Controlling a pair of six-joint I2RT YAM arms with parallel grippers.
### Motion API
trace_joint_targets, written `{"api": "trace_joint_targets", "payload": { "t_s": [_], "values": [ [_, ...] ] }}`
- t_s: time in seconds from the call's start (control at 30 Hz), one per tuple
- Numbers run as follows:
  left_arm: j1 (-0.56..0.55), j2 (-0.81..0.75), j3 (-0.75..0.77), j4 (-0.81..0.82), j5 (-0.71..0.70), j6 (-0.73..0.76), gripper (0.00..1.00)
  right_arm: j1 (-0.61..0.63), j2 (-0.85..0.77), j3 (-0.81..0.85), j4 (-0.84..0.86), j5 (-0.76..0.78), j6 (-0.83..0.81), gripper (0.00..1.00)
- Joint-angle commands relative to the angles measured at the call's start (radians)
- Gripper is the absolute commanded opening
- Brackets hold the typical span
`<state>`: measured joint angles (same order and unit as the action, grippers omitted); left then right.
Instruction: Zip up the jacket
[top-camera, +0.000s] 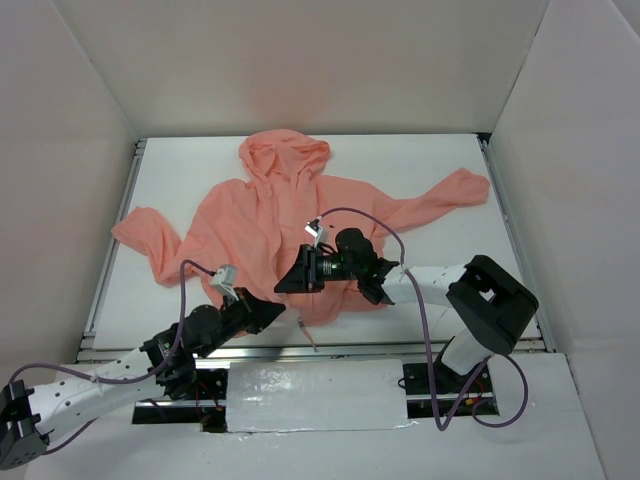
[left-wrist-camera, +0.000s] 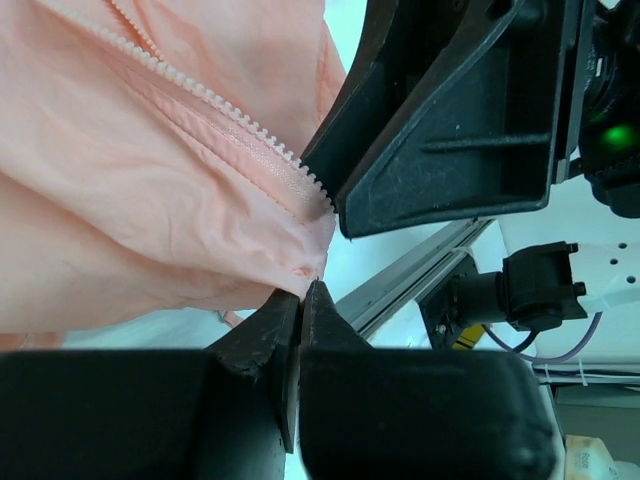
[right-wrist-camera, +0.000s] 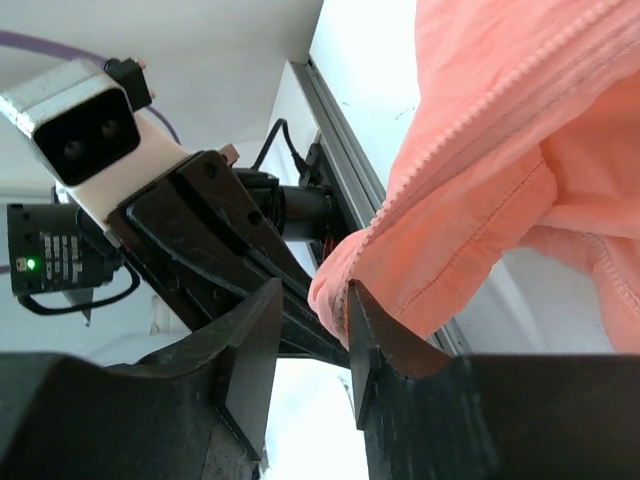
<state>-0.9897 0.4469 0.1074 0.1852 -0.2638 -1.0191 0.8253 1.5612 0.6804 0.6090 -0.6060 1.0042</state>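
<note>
Next, my right gripper steadies the jacket's edge while my left gripper, pinching the jacket's hem corner below the zipper teeth, takes the teeth's lower end (left-wrist-camera: 328, 206).
The salmon-pink jacket (top-camera: 260, 215) lies spread on the white table, hood at the far side and sleeves out to both sides. My left gripper (top-camera: 268, 312) is at its bottom hem, and in the left wrist view it (left-wrist-camera: 301, 291) is shut on a corner of the hem beside the zipper teeth (left-wrist-camera: 215, 100). My right gripper (top-camera: 290, 281) hovers just above that spot. In the right wrist view its jaws (right-wrist-camera: 312, 300) stand open, with a fold of the jacket's zipper edge (right-wrist-camera: 335, 280) resting against the right-hand finger (right-wrist-camera: 375, 325).
A metal rail (top-camera: 330, 350) runs along the table's near edge. White walls enclose the table on three sides. The right arm's purple cable (top-camera: 425, 330) loops over the near right. The two grippers are very close together; the right gripper's fingers take up the upper right of the left wrist view.
</note>
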Motion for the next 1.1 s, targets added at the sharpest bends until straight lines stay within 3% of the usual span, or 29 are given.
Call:
{"api": "trace_joint_targets", "payload": {
  "t_s": [0.0, 0.1, 0.23, 0.3, 0.43, 0.5, 0.53, 0.57, 0.63, 0.73, 0.93, 1.07],
  "values": [
    [0.002, -0.022, 0.005, 0.059, 0.000, 0.025, 0.00, 0.009, 0.003, -0.005, 0.063, -0.049, -0.048, 0.40],
    [0.002, -0.048, -0.002, 0.060, -0.003, 0.027, 0.00, 0.009, 0.003, -0.024, 0.093, -0.070, -0.050, 0.38],
    [0.002, -0.077, -0.008, 0.057, -0.009, 0.022, 0.00, 0.009, -0.003, -0.031, 0.094, -0.074, -0.059, 0.15],
    [0.002, -0.083, -0.009, 0.054, -0.012, 0.020, 0.00, 0.009, -0.003, -0.031, 0.083, -0.074, -0.067, 0.13],
    [0.002, -0.085, -0.009, 0.053, -0.014, 0.016, 0.00, 0.008, -0.001, -0.031, 0.072, -0.075, -0.073, 0.00],
    [0.002, -0.080, -0.008, 0.053, -0.011, 0.017, 0.06, 0.009, -0.006, -0.027, 0.054, -0.075, -0.081, 0.00],
    [0.002, -0.074, -0.006, 0.051, -0.012, 0.017, 0.12, 0.009, -0.010, -0.024, 0.043, -0.075, -0.087, 0.00],
    [0.000, -0.071, -0.003, 0.048, -0.012, 0.017, 0.24, 0.009, -0.013, -0.016, 0.022, -0.077, -0.105, 0.00],
    [0.002, -0.062, -0.005, 0.056, -0.005, 0.023, 0.31, 0.008, -0.029, 0.001, -0.014, -0.080, -0.140, 0.00],
    [0.002, -0.050, -0.003, 0.069, 0.005, 0.027, 0.24, 0.009, -0.050, 0.007, -0.072, -0.072, -0.173, 0.00],
    [0.002, -0.027, -0.003, 0.112, 0.020, 0.045, 0.25, 0.009, -0.049, 0.004, -0.086, -0.078, -0.176, 0.00],
    [0.002, -0.008, -0.005, 0.155, 0.049, 0.056, 0.40, 0.009, -0.041, 0.004, -0.078, -0.083, -0.170, 0.00]
  ]
}}
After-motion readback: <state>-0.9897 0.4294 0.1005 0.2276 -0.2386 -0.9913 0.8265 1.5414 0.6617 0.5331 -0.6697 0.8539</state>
